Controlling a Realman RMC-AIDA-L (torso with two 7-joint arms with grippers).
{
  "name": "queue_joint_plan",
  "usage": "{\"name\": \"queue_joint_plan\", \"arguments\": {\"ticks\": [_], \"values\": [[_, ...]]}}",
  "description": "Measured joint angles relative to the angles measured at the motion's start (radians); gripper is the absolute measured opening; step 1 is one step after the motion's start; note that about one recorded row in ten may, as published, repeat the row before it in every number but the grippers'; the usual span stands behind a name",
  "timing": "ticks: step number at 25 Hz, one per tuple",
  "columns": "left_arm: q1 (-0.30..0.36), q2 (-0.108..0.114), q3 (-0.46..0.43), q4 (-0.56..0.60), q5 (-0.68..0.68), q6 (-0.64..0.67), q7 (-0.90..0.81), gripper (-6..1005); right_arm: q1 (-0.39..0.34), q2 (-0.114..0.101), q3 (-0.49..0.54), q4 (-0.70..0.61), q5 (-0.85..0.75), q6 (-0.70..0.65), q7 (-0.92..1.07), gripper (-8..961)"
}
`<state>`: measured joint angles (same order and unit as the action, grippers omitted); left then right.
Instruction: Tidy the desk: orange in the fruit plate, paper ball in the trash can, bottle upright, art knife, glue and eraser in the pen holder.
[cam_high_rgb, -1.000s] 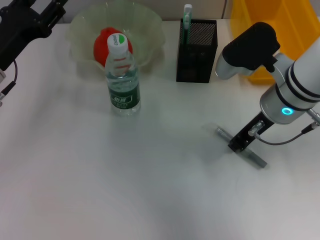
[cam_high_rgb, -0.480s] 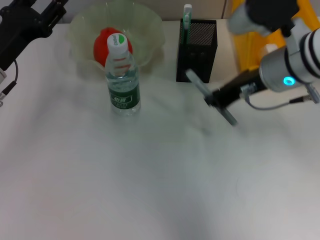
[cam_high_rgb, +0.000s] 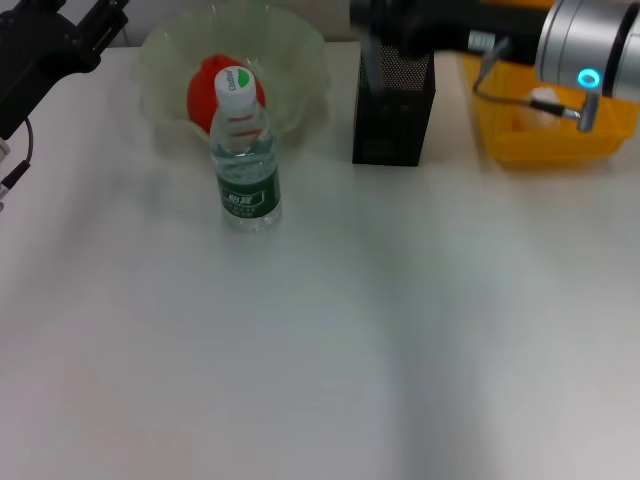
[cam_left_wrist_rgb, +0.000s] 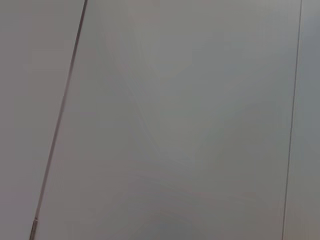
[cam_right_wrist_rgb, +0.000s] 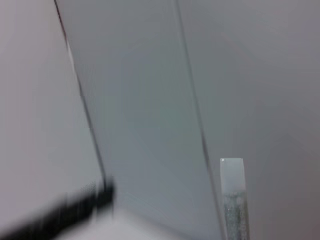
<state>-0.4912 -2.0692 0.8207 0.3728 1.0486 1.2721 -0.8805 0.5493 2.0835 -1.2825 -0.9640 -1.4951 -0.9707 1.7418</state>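
My right gripper is going to the black pen holder (cam_high_rgb: 373, 50). It will let go of the eraser inside it, along the side facing the fruit plate.
My right gripper (cam_high_rgb: 376, 24) is above the black mesh pen holder (cam_high_rgb: 393, 120) at the table's back, shut on the eraser that shows blurred at the holder's left side. The eraser's white top shows in the right wrist view (cam_right_wrist_rgb: 233, 200). The orange (cam_high_rgb: 205, 85) lies in the pale green fruit plate (cam_high_rgb: 300, 50). The water bottle (cam_high_rgb: 245, 160) stands upright in front of the plate. A white paper ball (cam_high_rgb: 545, 100) lies in the yellow trash can (cam_high_rgb: 520, 145). The holder's contents are hidden. My left gripper (cam_high_rgb: 95, 25) is parked at the back left.
The white table stretches in front of the bottle and the holder. The left wrist view shows only a plain grey surface. The right arm's body and cable reach across the trash can at the back right.
My right gripper has lifted the eraser off the table and carried it up and left to above the pen holder. The left arm has not moved.
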Motion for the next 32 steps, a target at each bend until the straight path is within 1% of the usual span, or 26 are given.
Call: {"name": "queue_joint_plan", "arguments": {"ticks": [2,3,4,7,8,9,12,13,16,18,19,23,32], "values": [[0.000,0.000,0.000,0.000,0.000,-0.001,0.000,628,0.023,0.000,0.016,0.108,0.201,-0.002,-0.209,139],[0.000,0.000,0.000,0.000,0.000,-0.002,0.000,628,0.046,0.000,0.020,0.207,0.375,-0.005,-0.395,140],[0.000,0.000,0.000,0.000,0.000,-0.002,0.000,628,0.046,0.000,0.020,0.207,0.375,-0.005,-0.395,140],[-0.001,0.000,0.000,0.000,0.000,-0.003,0.000,628,0.086,0.000,0.021,0.308,0.492,0.003,-0.560,140],[-0.001,0.001,0.000,0.001,0.000,-0.003,0.000,628,0.113,-0.001,0.021,0.361,0.525,0.014,-0.626,140],[-0.001,0.001,0.000,0.001,0.000,-0.003,0.000,628,0.113,-0.001,0.021,0.361,0.525,0.014,-0.626,140],[-0.004,0.002,-0.004,0.001,0.000,-0.005,0.000,628,0.151,-0.001,0.023,0.428,0.541,0.050,-0.712,138],[-0.007,0.002,-0.007,0.001,0.000,-0.006,0.003,628,0.167,0.002,0.023,0.457,0.542,0.068,-0.765,138],[-0.013,0.001,-0.007,0.001,0.000,-0.008,0.011,628,0.179,0.005,0.024,0.483,0.549,0.082,-0.820,137],[-0.016,0.000,-0.008,0.000,0.000,-0.009,0.012,628,0.195,0.006,0.024,0.530,0.608,0.096,-0.915,137],[-0.016,0.000,-0.008,0.000,0.000,-0.009,0.012,628,0.195,0.006,0.024,0.530,0.608,0.096,-0.915,137],[-0.021,-0.001,-0.009,-0.001,0.001,-0.010,0.012,628,0.202,0.006,0.013,0.613,0.721,0.088,-1.072,137],[-0.025,-0.002,-0.009,-0.001,0.001,-0.010,0.012,628,0.202,0.007,0.004,0.678,0.729,0.085,-1.097,138]]}}
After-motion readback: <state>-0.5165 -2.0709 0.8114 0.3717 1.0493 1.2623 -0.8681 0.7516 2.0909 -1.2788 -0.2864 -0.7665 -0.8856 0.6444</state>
